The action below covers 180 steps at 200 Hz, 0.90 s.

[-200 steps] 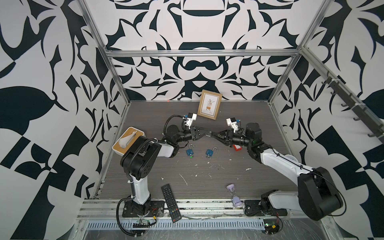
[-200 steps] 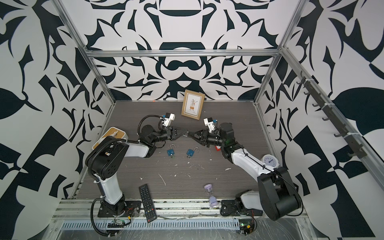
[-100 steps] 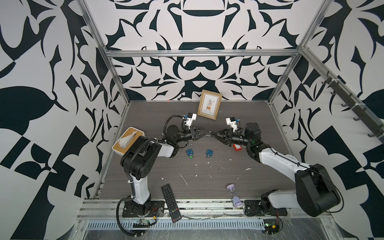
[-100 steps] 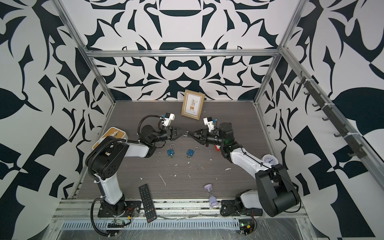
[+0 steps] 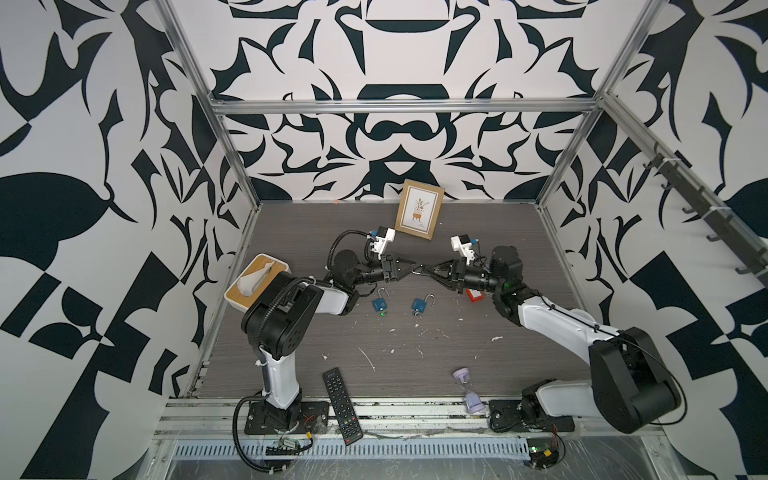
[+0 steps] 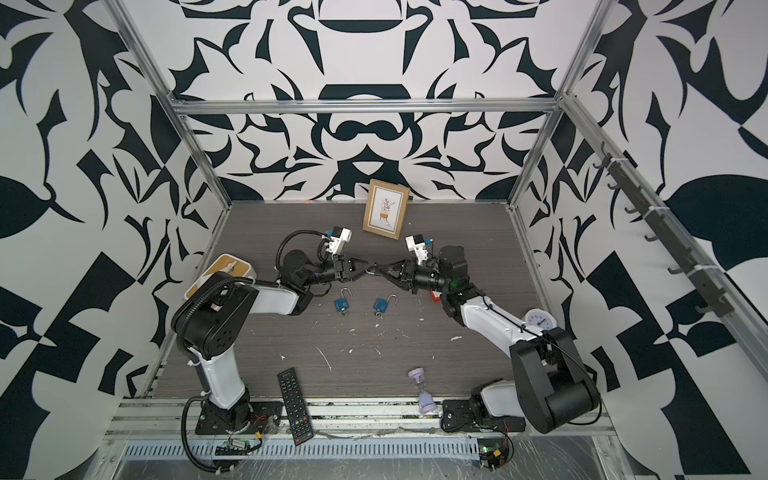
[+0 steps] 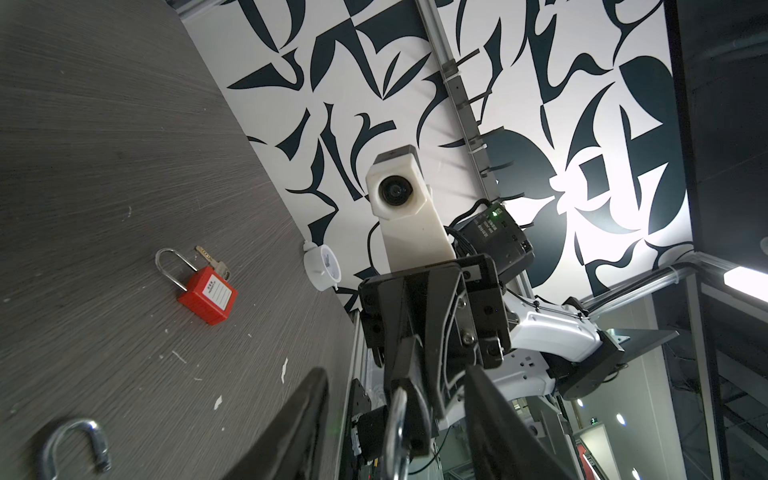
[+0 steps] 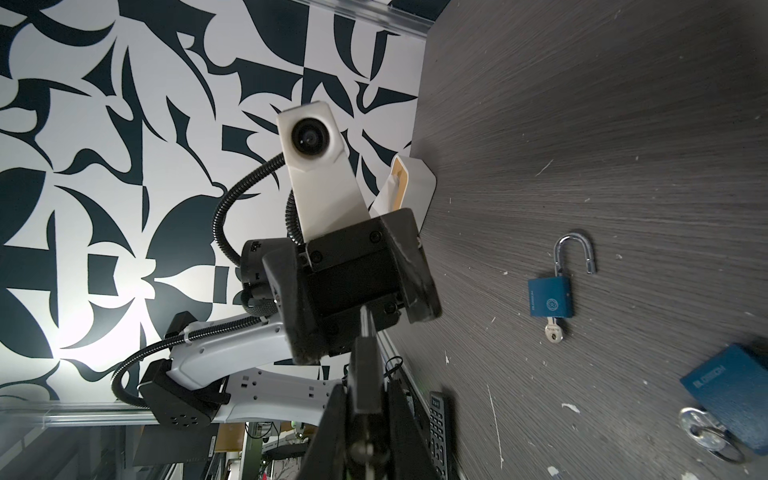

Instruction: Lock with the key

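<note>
I can see the metal loop reaches deep between my left gripper's fingers, so I will pull the padlock back with my right gripper before my left gripper closes on the loop's end [image 7: 394, 465].
Both grippers meet tip to tip in mid-air over the middle of the table. My right gripper [image 5: 425, 271] [image 8: 365, 419] is shut on a small black padlock [image 8: 366, 374]. The padlock's silver metal loop [image 7: 397, 424] points at my left gripper [image 5: 412, 268] [image 7: 399, 436]. That gripper's fingers [image 7: 299, 424] stand open on either side of the loop, apart from it. I cannot make out a key on the held lock. On the table below lie two blue padlocks [image 5: 380, 304] [image 5: 420, 304] with open shackles. One of them has a key [image 8: 553, 332] in it.
A red padlock [image 7: 208, 296] with a key beside it lies under the right arm. A picture frame [image 5: 419, 209] leans at the back. A tissue box [image 5: 257, 282] sits left, a remote [image 5: 343, 405] and a purple hourglass [image 5: 467, 390] near the front, and a white clock [image 6: 539, 320] on the right.
My left gripper has opened; it was shut at the padlock's end before. The right gripper keeps its hold, and both arms have barely moved.
</note>
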Each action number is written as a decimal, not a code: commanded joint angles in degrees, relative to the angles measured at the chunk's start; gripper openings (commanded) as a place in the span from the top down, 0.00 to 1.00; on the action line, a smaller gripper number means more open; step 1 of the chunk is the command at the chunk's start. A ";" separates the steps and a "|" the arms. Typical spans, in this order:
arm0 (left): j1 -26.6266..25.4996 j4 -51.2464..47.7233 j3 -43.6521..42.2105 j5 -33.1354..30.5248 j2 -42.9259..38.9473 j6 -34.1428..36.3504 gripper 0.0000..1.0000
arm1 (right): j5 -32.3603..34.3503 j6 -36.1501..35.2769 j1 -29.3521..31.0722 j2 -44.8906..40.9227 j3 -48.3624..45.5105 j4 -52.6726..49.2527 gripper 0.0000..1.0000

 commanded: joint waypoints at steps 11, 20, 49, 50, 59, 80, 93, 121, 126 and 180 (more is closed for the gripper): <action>-0.11 1.75 0.68 2.42 -0.39 0.43 0.49 | -2.13 -1.61 -0.50 -1.88 1.33 1.25 1.00; -0.14 1.70 0.38 2.38 -0.43 0.44 0.52 | -1.99 -1.96 -0.68 -2.01 1.38 0.78 1.00; -0.09 1.73 -0.78 2.10 -1.43 0.59 0.61 | -2.21 -3.81 -0.83 -2.02 1.81 -1.62 1.00; -0.13 1.74 -0.84 2.10 -1.48 0.60 0.61 | -2.26 -3.84 -0.83 -2.04 1.84 -1.74 1.00; -0.11 1.70 -1.05 2.01 -1.74 0.44 0.63 | -2.43 -4.57 -0.84 -2.05 1.98 -2.42 1.00; -0.16 1.75 -0.92 1.66 -1.73 0.13 0.66 | -2.02 -5.40 -0.92 -2.37 2.12 -3.29 1.00; -0.13 1.73 -0.70 1.66 -1.29 -0.09 0.69 | -1.58 -6.34 -0.92 -2.72 2.29 -4.23 1.00; -0.15 1.75 -0.65 1.57 -1.00 -0.40 0.73 | -0.86 -7.77 -1.05 -3.68 2.73 -5.89 1.00; -0.15 1.73 -0.64 1.55 -1.01 -0.39 0.73 | -0.65 -7.96 -1.14 -3.94 2.85 -6.11 1.00; -0.10 1.71 -0.92 1.59 0.11 -0.82 0.76 | -0.04 -9.32 -1.54 -5.45 3.26 -7.43 1.00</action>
